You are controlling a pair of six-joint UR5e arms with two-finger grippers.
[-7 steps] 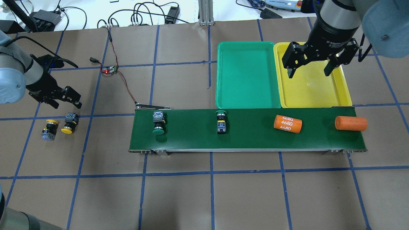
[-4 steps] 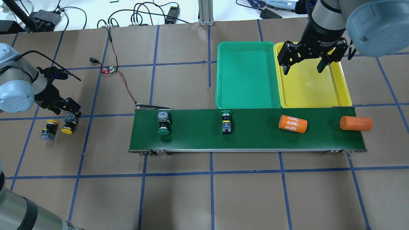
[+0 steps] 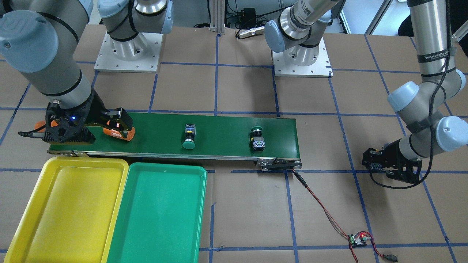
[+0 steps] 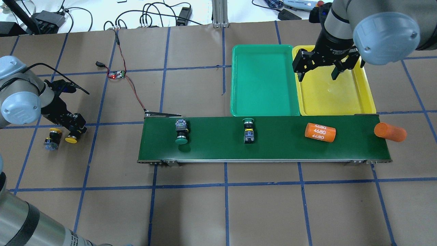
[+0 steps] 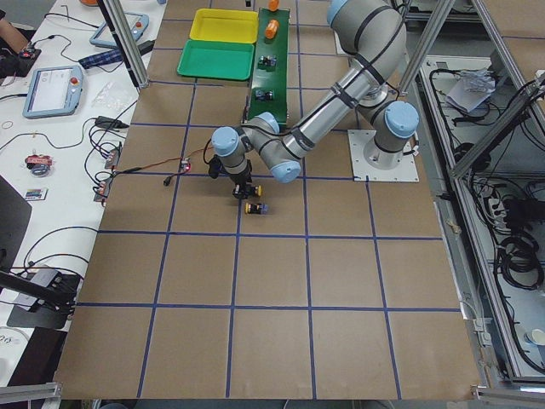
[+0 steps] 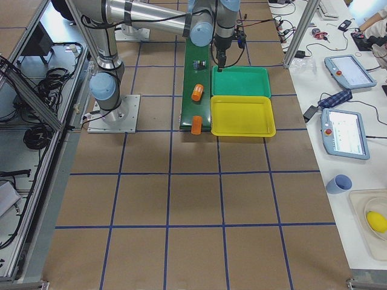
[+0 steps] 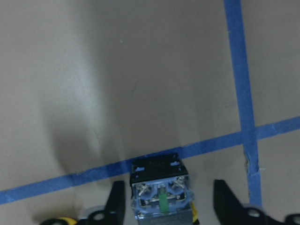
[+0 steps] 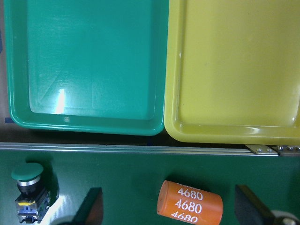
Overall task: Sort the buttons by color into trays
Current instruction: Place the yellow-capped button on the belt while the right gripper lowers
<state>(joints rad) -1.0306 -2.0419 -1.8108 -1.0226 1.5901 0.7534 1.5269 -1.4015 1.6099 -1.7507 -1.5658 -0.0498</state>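
Note:
Next, I let go of the yellow button with my left gripper on the conveyor belt's empty end (image 3: 287, 137) near the red-black wire.
Two yellow buttons lie on the paper at the far left, one alone (image 4: 52, 138), the other (image 4: 71, 138) under my left gripper (image 4: 75, 127). In the left wrist view that button's switch body (image 7: 160, 197) sits between the open fingers (image 7: 115, 202), which are closing around it. Two green buttons (image 4: 181, 132) (image 4: 248, 130) lie on the conveyor belt (image 4: 218, 150). My right gripper (image 4: 317, 72) is open and empty, high over the yellow tray (image 4: 336, 99). The green tray (image 4: 264, 82) stands beside the yellow one. Both trays hold nothing.
An orange cylinder marked 4680 (image 4: 320, 132) lies on the belt, seen below the right wrist camera (image 8: 190, 205). A plain orange cylinder (image 4: 390, 132) hangs over the belt's right end. A red-black wire and a small circuit board (image 4: 117, 74) lie left of the belt.
Everything on the belt has travelled to the right. My left gripper has come down around the nearer yellow button. My right gripper has drifted left over the yellow tray.

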